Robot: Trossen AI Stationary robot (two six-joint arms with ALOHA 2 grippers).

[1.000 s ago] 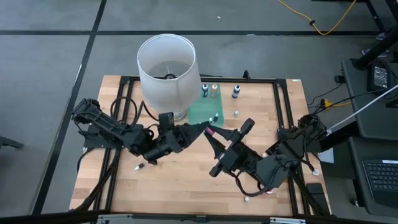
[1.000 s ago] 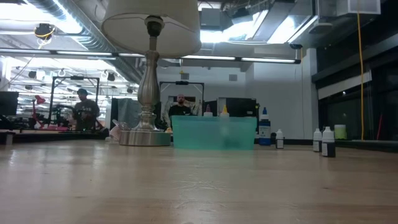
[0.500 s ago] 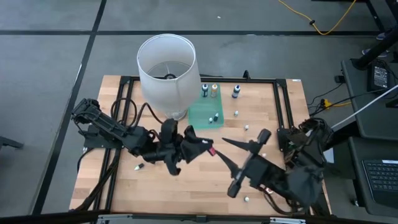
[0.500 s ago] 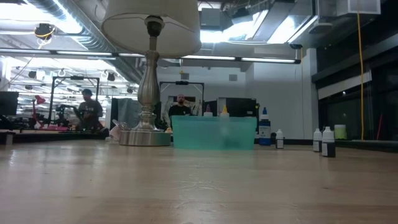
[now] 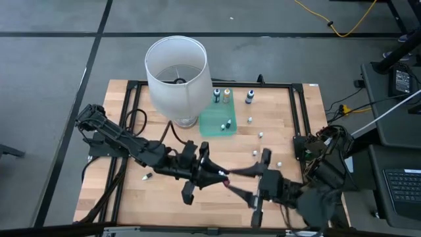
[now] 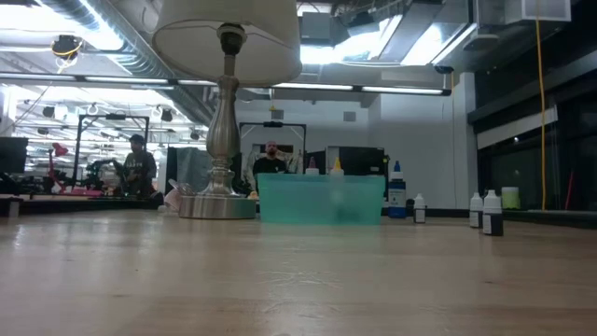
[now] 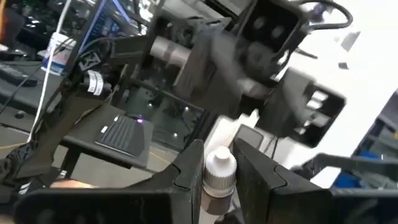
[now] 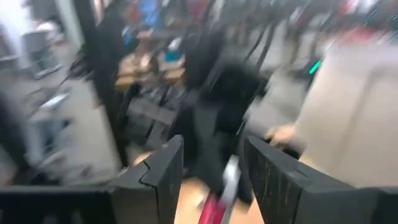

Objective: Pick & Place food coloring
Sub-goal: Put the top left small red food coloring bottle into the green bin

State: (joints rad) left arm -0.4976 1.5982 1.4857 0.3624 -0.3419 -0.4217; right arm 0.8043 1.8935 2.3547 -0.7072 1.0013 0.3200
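The robot's left gripper needs to release the food coloring bottle upright on the bare wood at the table's near middle (image 5: 222, 195).
A small food coloring bottle (image 7: 217, 180), white-capped with red contents, hangs above the table's near middle. My left gripper (image 5: 221, 176) is shut on it, reaching in from the left. My right gripper (image 5: 233, 181) faces it from the right, open. In the right wrist view its two fingers stand on either side of the bottle (image 8: 219, 198) with gaps showing. Several more bottles stand on the table near the green tray (image 5: 212, 118), such as one (image 5: 249, 97) at the back and one (image 5: 255, 153) nearer. Neither gripper shows in the low view. My left gripper pinches the bottle's body just below the white cap (image 7: 208, 188) between its two fingers. The red body (image 7: 221, 162) sticks out past the fingertips. The fingers come in roughly level from the table's left. The bottle is lifted clear of the table.
A tall lamp with a white shade (image 5: 176, 69) stands at the back left, its metal base (image 6: 216, 205) beside the tray (image 6: 320, 201). One loose bottle (image 5: 146, 177) lies at the near left, and others stand at the right (image 6: 492, 214). People show in the room beyond.
Both grippers have gone toward the table's near edge. My left gripper has rolled and carried the red bottle along, still clear of the table. My right gripper has swung round and rolled, and now faces the bottle from the right.
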